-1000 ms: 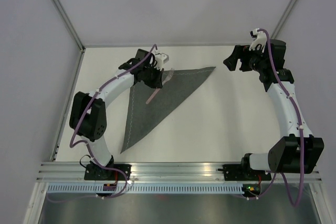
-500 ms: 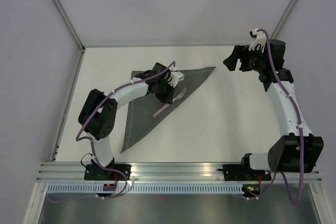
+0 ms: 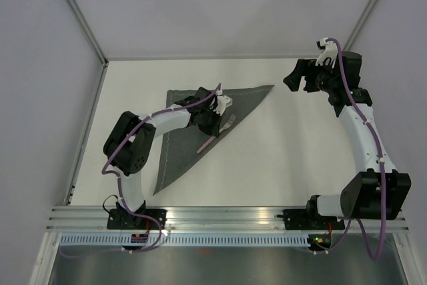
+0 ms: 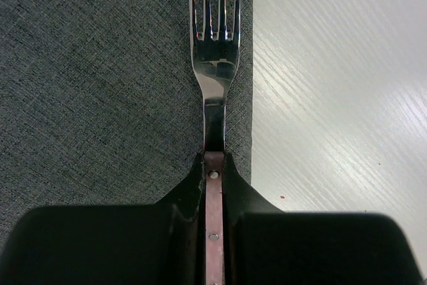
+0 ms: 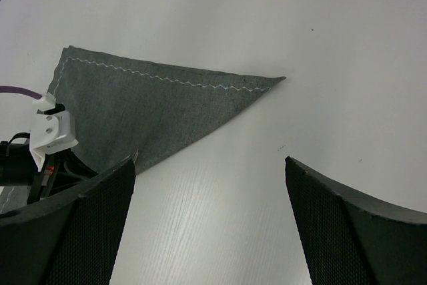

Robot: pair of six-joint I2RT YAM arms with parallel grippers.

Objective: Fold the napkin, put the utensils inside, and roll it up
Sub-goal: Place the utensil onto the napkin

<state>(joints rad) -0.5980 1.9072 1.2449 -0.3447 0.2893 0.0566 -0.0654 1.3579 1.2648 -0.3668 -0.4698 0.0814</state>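
Note:
The robot's left gripper will release the fork on the dark grey napkin, just inside its long folded edge (image 3: 220, 133) (image 4: 216, 121).
The dark grey napkin (image 3: 183, 135) lies folded into a triangle on the table, also in the left wrist view (image 4: 100, 85) and the right wrist view (image 5: 153, 108). My left gripper (image 3: 212, 121) is shut on the pink handle of the fork (image 3: 215, 135), low over the napkin's long folded edge. In the left wrist view my left gripper (image 4: 213, 171) clamps the fork (image 4: 215, 45), whose silvery tines point away along the napkin's edge. My right gripper (image 3: 298, 75) is open and empty, raised at the far right. It shows wide open in its wrist view (image 5: 210, 191).
White walls and metal frame posts (image 3: 80, 21) enclose the white table (image 3: 280, 145). An aluminium rail (image 3: 227, 215) runs along the near edge by the arm bases.
My left gripper has carried the fork from over the napkin's middle rightward and nearer, to the napkin's diagonal edge, and lowered it. The right arm has not moved.

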